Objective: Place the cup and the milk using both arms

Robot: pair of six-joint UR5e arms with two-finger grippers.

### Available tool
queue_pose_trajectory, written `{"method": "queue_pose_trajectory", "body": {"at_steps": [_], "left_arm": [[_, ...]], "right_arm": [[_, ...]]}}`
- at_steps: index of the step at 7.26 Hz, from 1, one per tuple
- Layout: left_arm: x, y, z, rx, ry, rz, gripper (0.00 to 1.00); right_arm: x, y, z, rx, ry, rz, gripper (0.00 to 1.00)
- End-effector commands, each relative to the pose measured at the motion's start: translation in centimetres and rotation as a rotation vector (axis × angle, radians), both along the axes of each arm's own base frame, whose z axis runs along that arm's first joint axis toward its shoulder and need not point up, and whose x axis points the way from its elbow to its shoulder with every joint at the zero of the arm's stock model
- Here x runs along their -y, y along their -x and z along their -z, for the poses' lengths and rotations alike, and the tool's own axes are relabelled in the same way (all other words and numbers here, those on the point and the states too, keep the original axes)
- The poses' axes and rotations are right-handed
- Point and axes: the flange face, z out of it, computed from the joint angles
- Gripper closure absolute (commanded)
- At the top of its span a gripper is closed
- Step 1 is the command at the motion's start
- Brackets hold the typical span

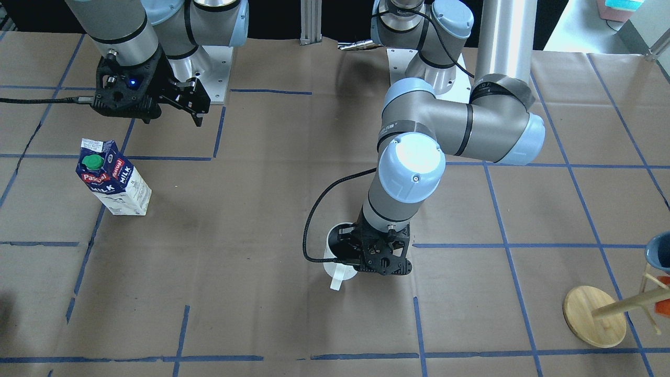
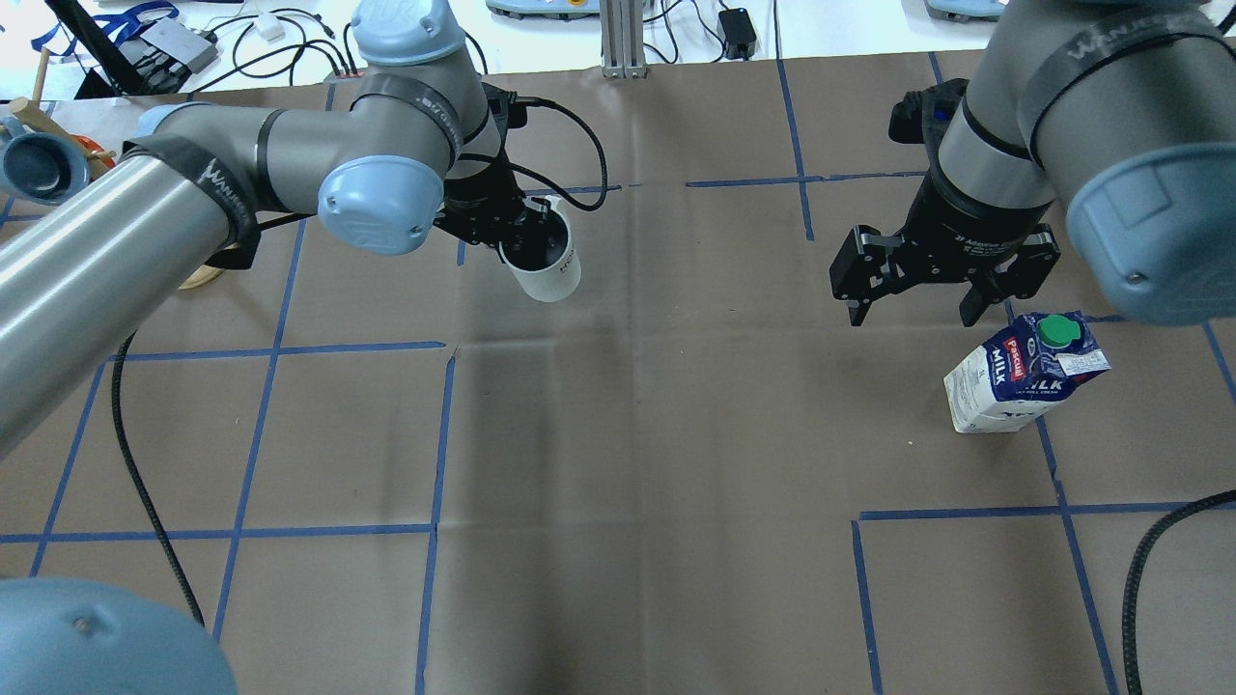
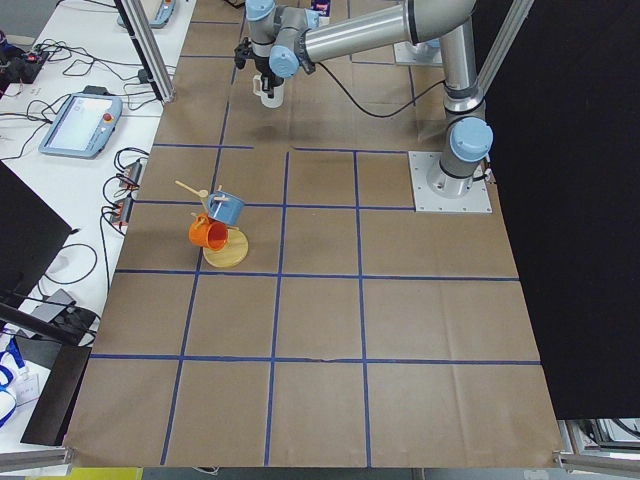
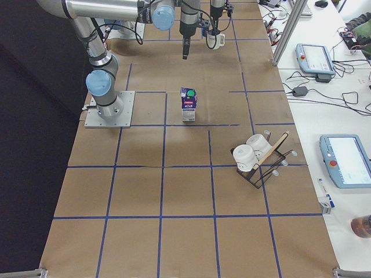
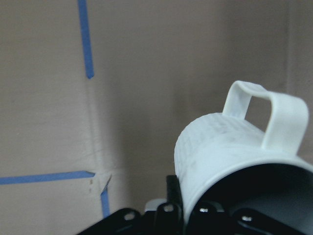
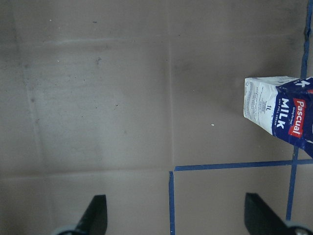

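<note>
The robot's left gripper will set the white cup down on the brown paper [image 1: 327, 291] between the blue tape ends, with its handle pointing away from the robot's base.
The white cup [image 2: 547, 263] is gripped at its rim by my left gripper [image 2: 512, 236], which is shut on it. In the front view the cup [image 1: 337, 264] has its handle pointing away from my base. The left wrist view shows the cup [image 5: 230, 152] close up, with the brown table paper behind it. The milk [image 2: 1014, 381] stands upright on the table, also in the front view [image 1: 118, 183] and at the right edge of the right wrist view [image 6: 279, 110]. My right gripper [image 2: 915, 311] hangs open and empty above the table, just beside the carton, not touching it.
A wooden mug tree [image 1: 594, 314] with a blue and an orange mug stands at the table's left end. A wire rack [image 4: 258, 159] with two white mugs stands on the operators' side, near the right end. A black cable [image 1: 314, 230] loops beside the cup. Blue tape lines grid the paper.
</note>
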Motion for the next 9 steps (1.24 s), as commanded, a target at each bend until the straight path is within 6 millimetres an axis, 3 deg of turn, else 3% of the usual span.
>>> {"method": "queue_pose_trajectory", "body": {"at_steps": [1,5,8,9], "left_arm": [[0.5,0.8,1.2,-0.004,-0.027,-0.005,0.99],[1.4,1.2,3.5,0.008,-0.053,-0.012,0.98],[3.8,4.2,5.0,0.061,-0.043,0.03,0.98],[3.9,4.3,5.5,0.065,-0.052,0.032,0.98]], "right_arm": [[-0.1,0.0,0.0,0.0,0.004,0.0,0.0],[-0.1,0.0,0.0,0.0,0.004,0.0,0.0],[-0.1,0.0,0.0,0.0,0.004,0.0,0.0],[-0.1,0.0,0.0,0.0,0.004,0.0,0.0]]}}
